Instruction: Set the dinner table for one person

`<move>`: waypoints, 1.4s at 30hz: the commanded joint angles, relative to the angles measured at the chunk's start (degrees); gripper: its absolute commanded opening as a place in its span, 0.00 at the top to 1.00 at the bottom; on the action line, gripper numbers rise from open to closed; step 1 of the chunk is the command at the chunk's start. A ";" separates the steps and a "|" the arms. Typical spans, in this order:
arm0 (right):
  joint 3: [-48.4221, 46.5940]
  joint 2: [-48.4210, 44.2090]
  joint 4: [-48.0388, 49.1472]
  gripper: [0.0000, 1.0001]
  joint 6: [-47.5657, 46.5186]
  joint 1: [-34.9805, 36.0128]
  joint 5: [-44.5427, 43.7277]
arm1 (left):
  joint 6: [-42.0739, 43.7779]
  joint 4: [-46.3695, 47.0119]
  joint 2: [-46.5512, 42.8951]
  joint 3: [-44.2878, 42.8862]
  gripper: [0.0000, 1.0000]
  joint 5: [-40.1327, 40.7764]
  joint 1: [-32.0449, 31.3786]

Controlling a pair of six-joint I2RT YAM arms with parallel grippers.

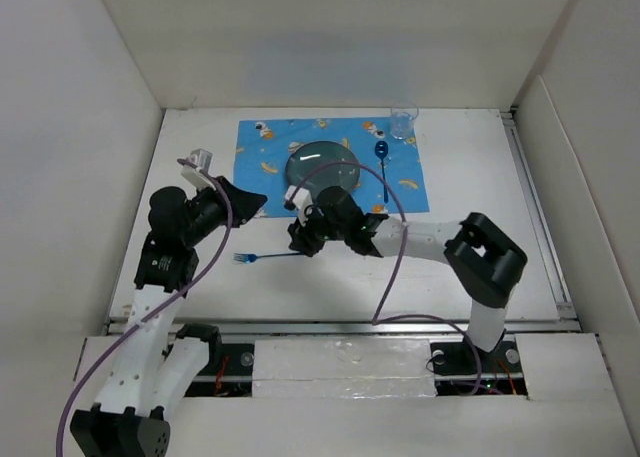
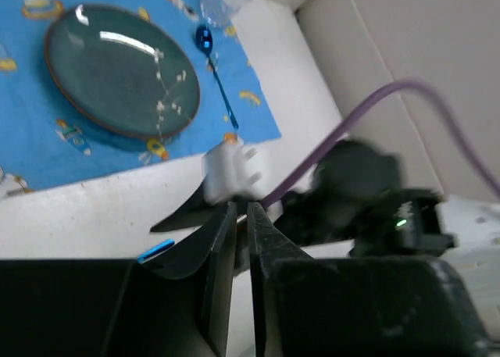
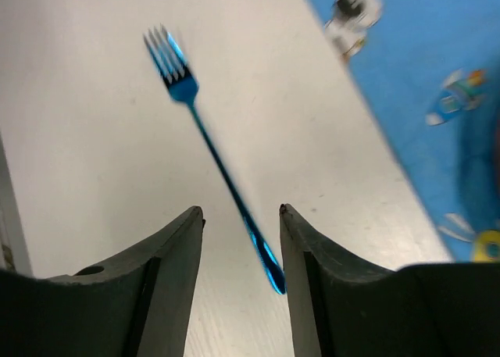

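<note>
The fork's handle (image 1: 265,256) (image 3: 203,134), just behind the fork's head, should be the next place my right gripper goes to and closes on.
A blue fork (image 1: 268,257) (image 3: 205,133) lies flat on the white dinner table (image 1: 450,267), in front of the blue cartoon placemat (image 1: 270,162). My right gripper (image 1: 303,240) (image 3: 242,210) is open just above the fork's handle end. The handle lies between its fingers, close to the right one. My left gripper (image 1: 256,200) (image 2: 241,206) hovers at the placemat's near left corner. Its jaws are nearly together with nothing between them. A dark teal plate (image 1: 323,167) (image 2: 117,68) rests on the placemat. A blue spoon (image 1: 383,167) (image 2: 215,76) lies to the right of the plate.
A clear glass (image 1: 404,122) (image 2: 223,1) stands at the placemat's far right corner. White walls (image 1: 90,127) enclose the table on the left, back and right. The right arm's purple cable (image 1: 395,267) arcs over the table's middle.
</note>
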State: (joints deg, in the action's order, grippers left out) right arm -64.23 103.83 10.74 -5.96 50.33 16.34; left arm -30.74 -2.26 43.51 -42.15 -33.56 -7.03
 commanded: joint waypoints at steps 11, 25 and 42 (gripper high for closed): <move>-16.19 16.83 -3.18 0.45 -5.38 7.76 -6.67 | -1.43 2.97 -11.60 -14.45 0.65 16.51 -3.60; -16.63 20.19 -4.68 1.00 -2.32 10.41 -11.42 | 0.68 2.44 -12.57 -10.85 0.65 19.24 -5.28; -46.49 24.30 -9.34 1.00 35.12 3.73 -37.33 | 1.30 4.20 -11.08 -8.74 0.64 20.20 -5.81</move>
State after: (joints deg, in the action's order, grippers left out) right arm -105.54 124.97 1.96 19.44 55.83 -12.45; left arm -30.22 -1.17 32.16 -51.57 -13.43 -12.43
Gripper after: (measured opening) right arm 0.016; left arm 0.353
